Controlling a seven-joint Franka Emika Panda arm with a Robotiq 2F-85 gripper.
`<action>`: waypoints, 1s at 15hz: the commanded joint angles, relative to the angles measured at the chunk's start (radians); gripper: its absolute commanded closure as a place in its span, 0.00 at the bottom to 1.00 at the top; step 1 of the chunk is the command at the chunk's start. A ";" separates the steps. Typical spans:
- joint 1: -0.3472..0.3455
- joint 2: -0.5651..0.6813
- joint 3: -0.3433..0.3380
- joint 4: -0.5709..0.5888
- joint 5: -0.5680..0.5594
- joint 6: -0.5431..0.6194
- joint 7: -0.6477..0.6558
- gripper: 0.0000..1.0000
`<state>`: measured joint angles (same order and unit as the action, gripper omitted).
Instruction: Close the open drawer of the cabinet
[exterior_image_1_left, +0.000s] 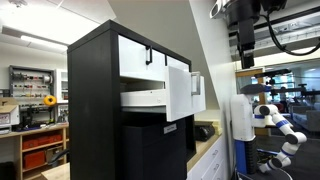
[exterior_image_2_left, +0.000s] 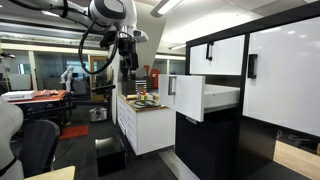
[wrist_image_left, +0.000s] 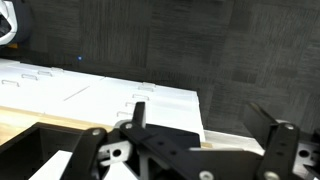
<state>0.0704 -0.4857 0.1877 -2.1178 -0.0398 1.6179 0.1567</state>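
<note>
The robot's gripper will next move to the open drawer's handle (exterior_image_1_left: 193, 82), in the middle of its tall white front, and close there.
The cabinet (exterior_image_1_left: 95, 110) is a tall black box with white fronts above and a black front below; it also shows in an exterior view (exterior_image_2_left: 225, 135). The open drawer (exterior_image_1_left: 177, 92) sticks out from its middle, with a tall white front, white sides and a silver metal handle. In both exterior views (exterior_image_2_left: 189, 98) the drawer is pulled well out. My gripper (exterior_image_2_left: 127, 66) hangs high above the counter, well away from the drawer, and it shows at the top of an exterior view (exterior_image_1_left: 245, 55). In the wrist view the gripper (wrist_image_left: 205, 122) is open, with nothing between its black fingers.
A low light-coloured counter unit (exterior_image_2_left: 143, 128) with small objects on top stands beside the cabinet, under my arm. A white robot (exterior_image_1_left: 275, 125) arm stands beyond it. An office chair (exterior_image_2_left: 38, 140) and a small black box (exterior_image_2_left: 110, 155) sit on the floor. The wrist view shows white panels (wrist_image_left: 90, 90) over dark carpet.
</note>
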 joint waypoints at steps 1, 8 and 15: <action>-0.018 -0.016 -0.022 -0.033 -0.010 0.093 0.068 0.00; -0.044 -0.021 -0.069 -0.091 0.001 0.308 0.086 0.00; -0.067 -0.005 -0.083 -0.122 -0.017 0.467 0.073 0.00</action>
<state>0.0157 -0.4857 0.1091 -2.2179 -0.0400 2.0234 0.2209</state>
